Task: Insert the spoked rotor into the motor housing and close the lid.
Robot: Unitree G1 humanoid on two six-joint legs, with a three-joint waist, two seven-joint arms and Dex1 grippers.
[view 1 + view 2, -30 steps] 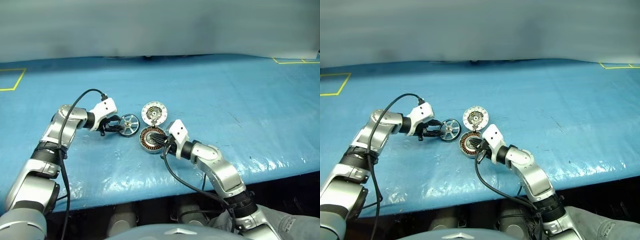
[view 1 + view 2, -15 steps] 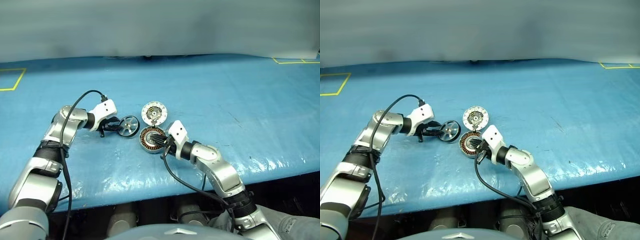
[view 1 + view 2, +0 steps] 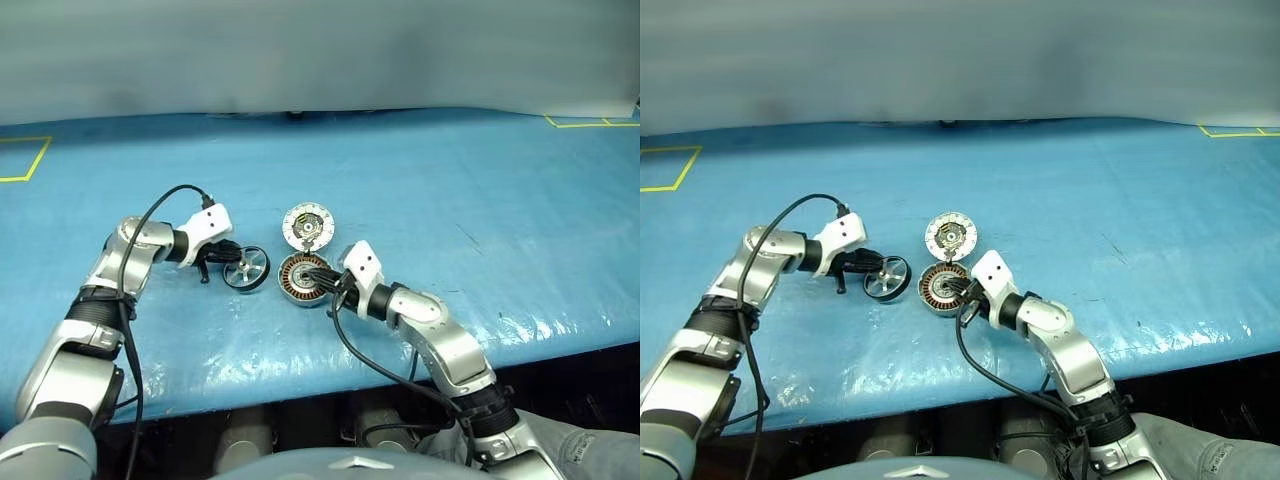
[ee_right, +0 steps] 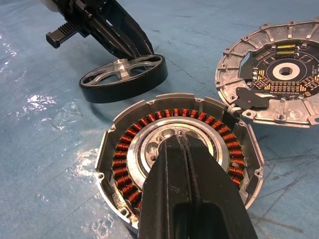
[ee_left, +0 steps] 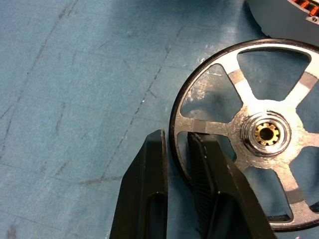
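Observation:
Next, I open my left gripper, back off and take the rotor's near rim (image 5: 281, 224) in line with the rotor's middle, because the middle of the spoked rotor is far to the side of that gripper's fingers.
The spoked rotor (image 3: 246, 270) is a dark-rimmed wheel with silvery spokes, lying low over the blue table left of the motor housing. My left gripper (image 5: 174, 139) is shut on its rim, one finger outside the ring and one inside. The motor housing (image 4: 209, 117), a silver cup with copper windings, sits open on the table (image 3: 303, 280). My right gripper (image 4: 177, 142) is shut, its tips resting on the housing's central hub. The lid (image 3: 306, 222) lies just behind the housing, touching its rim, with its face of dark and gold parts (image 4: 279, 74) up.
Blue plastic sheeting (image 3: 420, 190) covers the table. Yellow tape marks sit at the far left (image 3: 25, 160) and far right (image 3: 590, 122). The table's front edge (image 3: 300, 385) runs close below both arms. A black cable (image 3: 165, 200) loops over my left forearm.
My left gripper has closed on the rotor's rim. The rotor has shifted slightly nearer and to the left. The right gripper has shifted slightly to the right, while the housing and lid have stayed in place.

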